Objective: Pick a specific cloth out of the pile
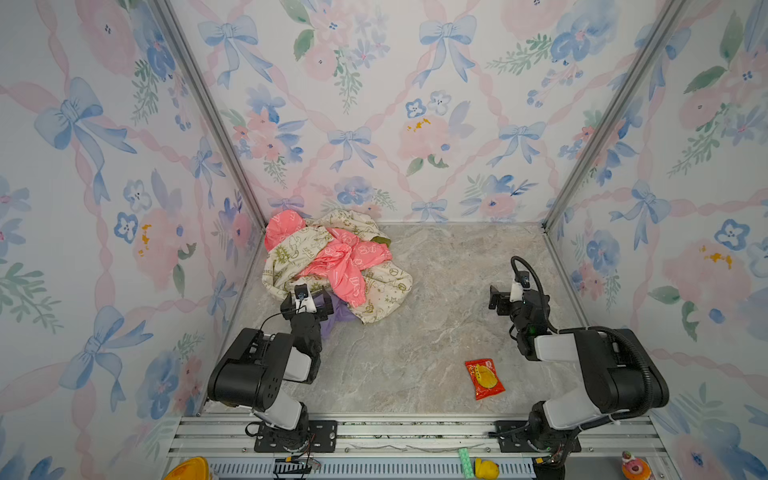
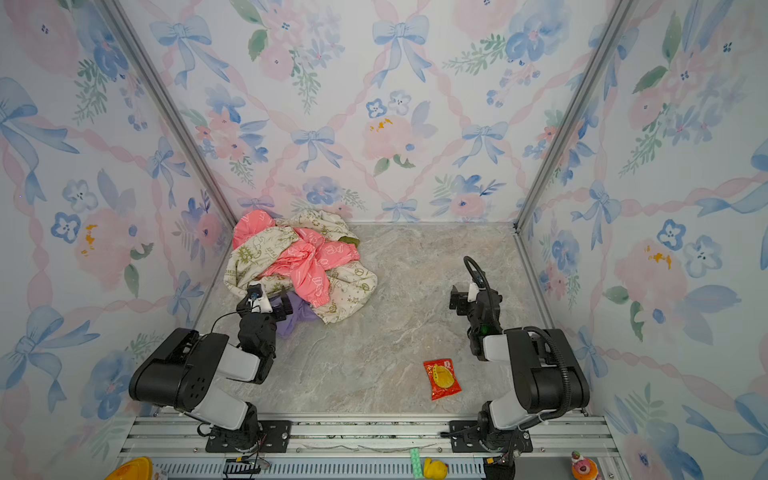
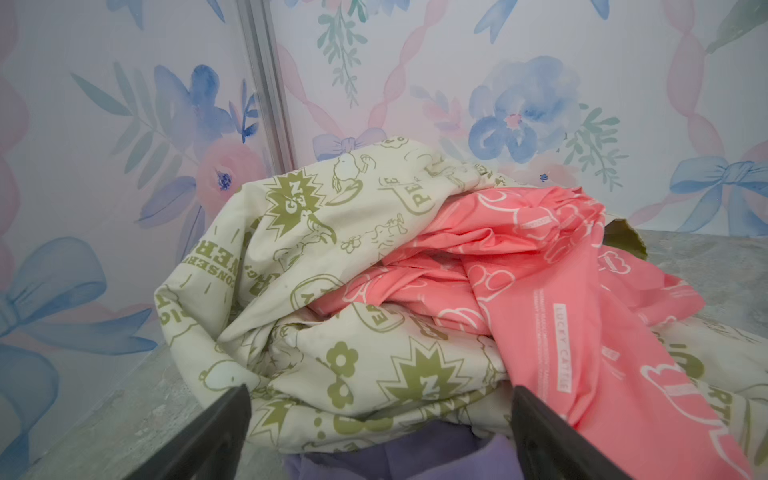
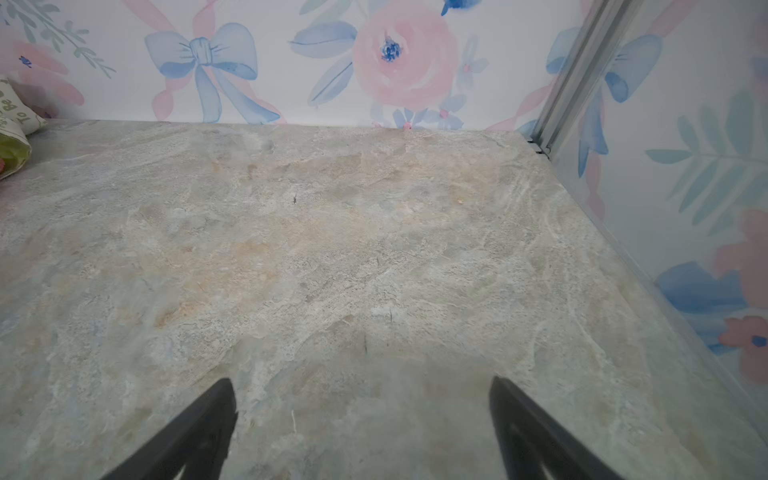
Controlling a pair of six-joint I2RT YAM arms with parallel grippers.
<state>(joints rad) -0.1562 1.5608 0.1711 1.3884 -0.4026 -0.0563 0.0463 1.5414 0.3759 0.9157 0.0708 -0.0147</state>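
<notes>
Next, my left gripper grabs the near end of the lavender cloth (image 1: 334,320) (image 3: 424,461), where it sticks out from under the pile's cream fold.
The pile (image 1: 332,262) (image 2: 297,262) of coral-pink and cream olive-printed cloths lies in the back left corner of the floor. The cloth (image 1: 341,312) (image 2: 300,312), plain lavender, pokes out from under the pile's near edge. My left gripper (image 1: 308,302) (image 2: 264,302) is open and hangs right at that edge. In the left wrist view the lavender cloth (image 3: 415,457) lies low between the spread fingers of the left gripper (image 3: 380,392), under a cream fold; nothing is clamped. My right gripper (image 1: 498,300) (image 2: 459,300) is open over bare floor at the right, and the right wrist view shows nothing between its jaws (image 4: 362,384).
A red snack packet (image 1: 484,379) (image 2: 441,379) lies on the marble floor at the front right. Floral walls with aluminium corner posts (image 1: 216,124) close in three sides. A metal rail (image 1: 415,432) runs along the front, with small toys (image 1: 486,468) below it.
</notes>
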